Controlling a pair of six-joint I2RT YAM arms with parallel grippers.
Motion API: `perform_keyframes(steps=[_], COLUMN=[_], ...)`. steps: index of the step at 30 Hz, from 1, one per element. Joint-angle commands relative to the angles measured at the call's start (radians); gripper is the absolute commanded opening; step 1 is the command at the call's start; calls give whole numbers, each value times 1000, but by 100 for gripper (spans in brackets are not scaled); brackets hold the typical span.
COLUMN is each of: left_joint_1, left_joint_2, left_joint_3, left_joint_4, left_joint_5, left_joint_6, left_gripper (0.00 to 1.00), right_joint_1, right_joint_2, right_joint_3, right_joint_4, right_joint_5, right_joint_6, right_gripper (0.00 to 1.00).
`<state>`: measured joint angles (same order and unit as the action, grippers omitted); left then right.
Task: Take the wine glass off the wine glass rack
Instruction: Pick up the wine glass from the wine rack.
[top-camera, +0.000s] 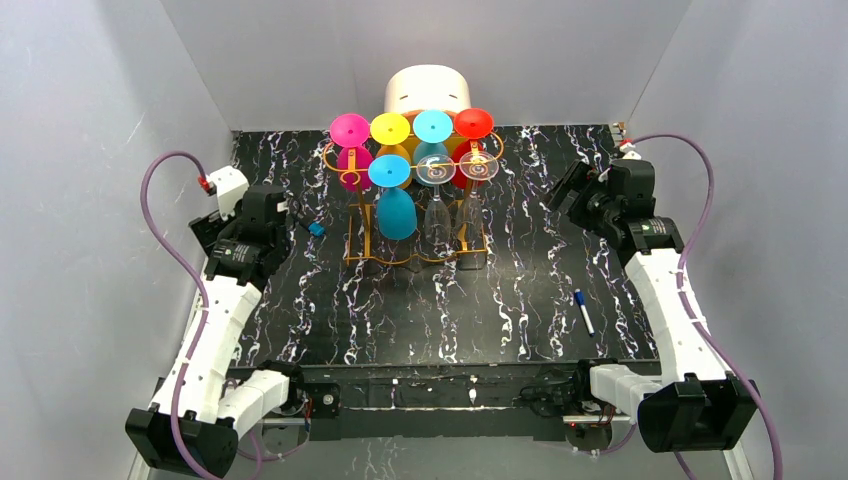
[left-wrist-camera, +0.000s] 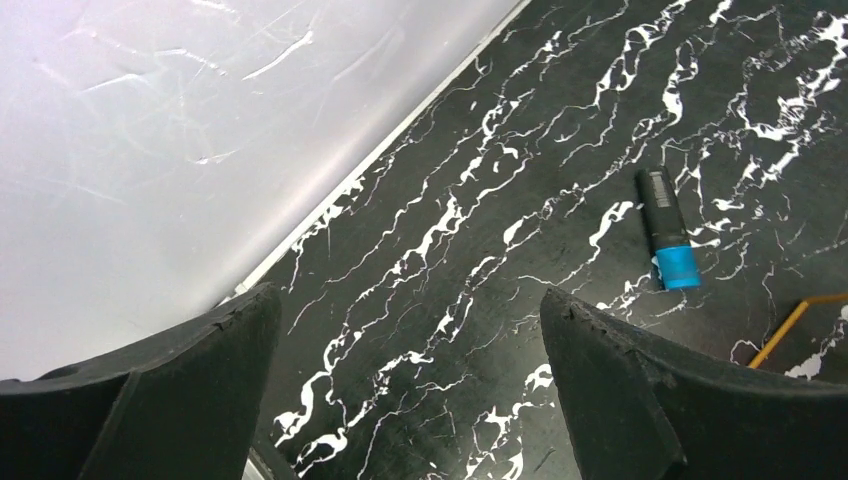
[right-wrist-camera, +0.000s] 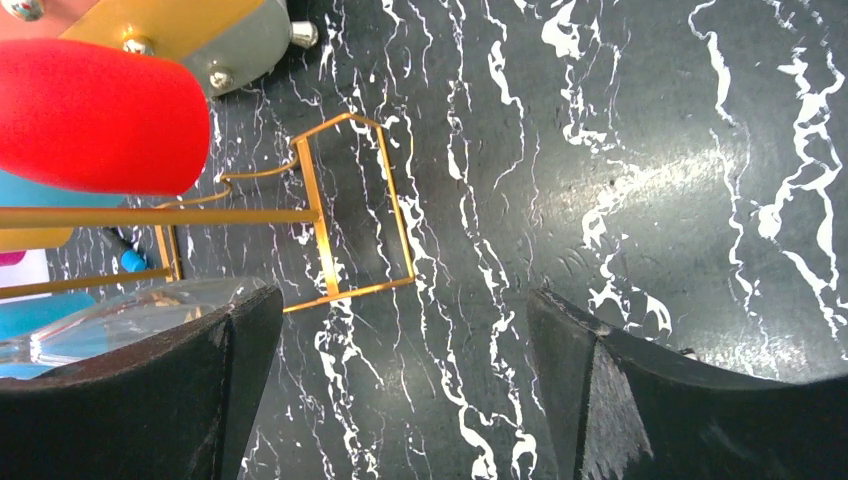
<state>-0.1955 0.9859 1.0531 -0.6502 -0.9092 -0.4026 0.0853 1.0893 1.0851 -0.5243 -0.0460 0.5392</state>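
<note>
Next, I close my right gripper on the round foot's outer edge (top-camera: 494, 169) of the clear wine glass hanging in front of the red one.
The wine glass rack (top-camera: 352, 240), a gold wire frame, stands at the middle back of the black marble table. Several wine glasses hang upside down from it: pink (top-camera: 350, 130), yellow (top-camera: 390, 128), cyan (top-camera: 433, 125) and red (top-camera: 473, 123) at the back, a blue one (top-camera: 396, 205) and two clear ones (top-camera: 437, 205) in front. My left gripper (top-camera: 287, 213) (left-wrist-camera: 410, 310) is open over bare table left of the rack. My right gripper (top-camera: 568, 190) (right-wrist-camera: 400, 310) is open to the rack's right. Its view shows the rack's base (right-wrist-camera: 320, 215), the red glass (right-wrist-camera: 100, 120) and a clear glass (right-wrist-camera: 130, 315).
A white-and-orange round box (top-camera: 428, 92) sits behind the rack. A small black-and-blue object (top-camera: 316, 229) (left-wrist-camera: 665, 235) lies between my left gripper and the rack. A blue-capped pen (top-camera: 583, 310) lies at the front right. Grey walls enclose three sides.
</note>
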Motion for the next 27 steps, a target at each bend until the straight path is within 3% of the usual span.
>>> perform_keyframes(steps=[1,3,5,6,10,17,22,27], left_joint_1=[0,0,0,0,1,0,0,1], left_joint_2=[-28,-37,-41,-40,-65,-111,-138,-216], left_joint_3=[-9,-21,-19,-20,-46,-98,-118,-140], left_joint_4=[-70,-43,-1,13,-10,8,-16,-54], left_joint_5=[-105,-5,231,278,284,338,348,387], left_joint_6=[-119,-100,23,80,27,3,-16,1], left_gripper=[98,98,98,98,98,98,98,98], right_joint_1=[-2,-2,-1,-1,-1,-1,-2,-1], right_joint_2=[-25,-25,-13,-7,-49,-221,-260,-199], right_joint_3=[-25,-69,-86,-80,-81,-123,-106,-72], right_joint_4=[-28,-29,-38,-62,-58,-31,56,256], right_joint_5=[-43,-41,-32,-39,-187,-233,-321,-549], right_joint_6=[22,15,6,9,22,105,185,365], right_gripper=[99,99,99,99,99,99,88,77])
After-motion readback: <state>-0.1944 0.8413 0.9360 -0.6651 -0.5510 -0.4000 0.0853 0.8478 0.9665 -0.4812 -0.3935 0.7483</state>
